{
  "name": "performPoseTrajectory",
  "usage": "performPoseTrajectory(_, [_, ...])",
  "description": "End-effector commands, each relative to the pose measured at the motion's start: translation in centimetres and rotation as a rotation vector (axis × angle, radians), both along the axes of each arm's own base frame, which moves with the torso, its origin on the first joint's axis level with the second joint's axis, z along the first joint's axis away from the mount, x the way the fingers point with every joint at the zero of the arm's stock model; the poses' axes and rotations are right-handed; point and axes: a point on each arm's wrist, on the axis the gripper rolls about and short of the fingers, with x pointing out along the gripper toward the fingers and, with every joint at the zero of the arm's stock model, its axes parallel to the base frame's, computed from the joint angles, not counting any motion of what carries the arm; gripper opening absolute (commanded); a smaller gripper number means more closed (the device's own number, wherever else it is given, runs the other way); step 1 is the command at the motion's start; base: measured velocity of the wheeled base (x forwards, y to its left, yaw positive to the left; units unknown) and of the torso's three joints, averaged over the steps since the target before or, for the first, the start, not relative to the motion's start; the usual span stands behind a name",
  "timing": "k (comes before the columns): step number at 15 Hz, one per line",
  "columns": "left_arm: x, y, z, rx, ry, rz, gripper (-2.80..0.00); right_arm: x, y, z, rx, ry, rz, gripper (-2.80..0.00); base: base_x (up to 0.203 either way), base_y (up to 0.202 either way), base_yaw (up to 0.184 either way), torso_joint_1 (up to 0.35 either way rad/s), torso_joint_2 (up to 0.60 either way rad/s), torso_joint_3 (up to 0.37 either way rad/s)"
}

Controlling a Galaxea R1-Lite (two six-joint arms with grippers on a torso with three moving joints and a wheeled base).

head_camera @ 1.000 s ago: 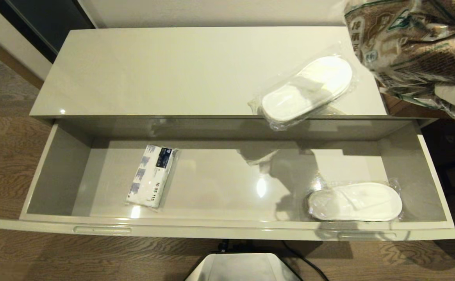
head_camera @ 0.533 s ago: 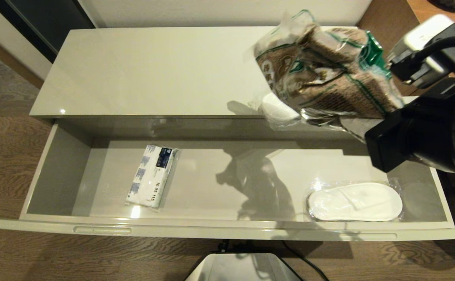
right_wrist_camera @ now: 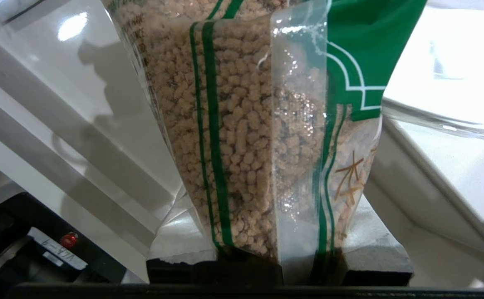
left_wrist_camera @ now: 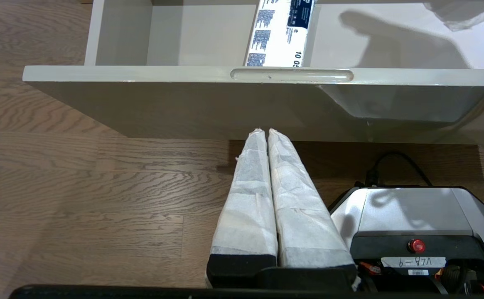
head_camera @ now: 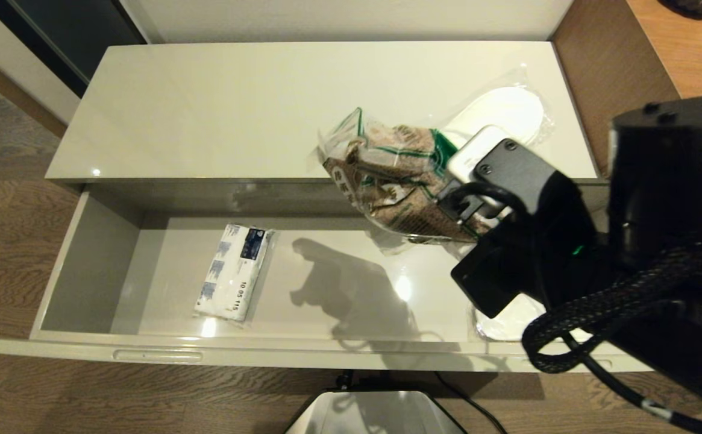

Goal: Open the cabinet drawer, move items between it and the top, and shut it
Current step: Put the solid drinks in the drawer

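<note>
I should set the brown packet, now in the air over the drawer, with my right gripper on the drawer's bottom between the white tissue pack [head_camera: 378,282] and the slippers.
The cabinet drawer [head_camera: 94,259] stands pulled wide open under the top [head_camera: 236,108]. My right gripper [right_wrist_camera: 275,226] is shut on the bottom end of the crinkly brown packet with green label [head_camera: 387,175], holding it in the air over the drawer's back right part, near the top's front edge. One bagged pair of white slippers [head_camera: 507,108] lies on the top at the right, partly behind the packet. Another pair [head_camera: 504,322] lies in the drawer's right front, mostly hidden by my right arm [head_camera: 531,241]. My left gripper [left_wrist_camera: 265,132] is shut and empty, low before the drawer front [left_wrist_camera: 142,74].
A white tissue pack with a dark blue label [head_camera: 233,271] lies in the drawer's left half. The brown wood-grain desk [head_camera: 688,48] adjoins the cabinet on the right. The robot's base [head_camera: 375,416] and a black cable sit on the wood floor below the drawer front.
My right arm has swung the brown packet from the far right edge leftward and down, over the drawer's back right. The arm now covers most of the slippers in the drawer.
</note>
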Motion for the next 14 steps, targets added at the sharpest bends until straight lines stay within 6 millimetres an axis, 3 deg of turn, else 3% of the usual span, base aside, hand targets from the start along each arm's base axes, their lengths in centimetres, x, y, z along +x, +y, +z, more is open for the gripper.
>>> performPoseTrajectory(1, [0.0, 0.0, 0.0, 0.000, 0.001, 0.000, -2.80, 1.4, 2.4, -2.8, -0.049, 0.034, 0.011, -2.80, 0.000, 0.000, 0.000, 0.000, 0.00, 0.000])
performPoseTrajectory(6, [0.0, 0.0, 0.0, 0.000, 0.001, 0.000, -2.80, 4.3, 4.9, -7.2, -0.030, 0.057, -0.003, -2.80, 0.000, 0.000, 0.000, 0.000, 0.00, 0.000])
performPoseTrajectory(10, [0.0, 0.0, 0.0, 0.000, 0.001, 0.000, -2.80, 7.8, 5.2, -10.7, 0.034, 0.110, -0.091, -2.80, 0.000, 0.000, 0.000, 0.000, 0.00, 0.000])
performPoseTrajectory(14, [0.0, 0.0, 0.0, 0.000, 0.001, 0.000, -2.80, 9.8, 5.7, -14.0, 0.087, 0.173, -0.131, -2.80, 0.000, 0.000, 0.000, 0.000, 0.00, 0.000])
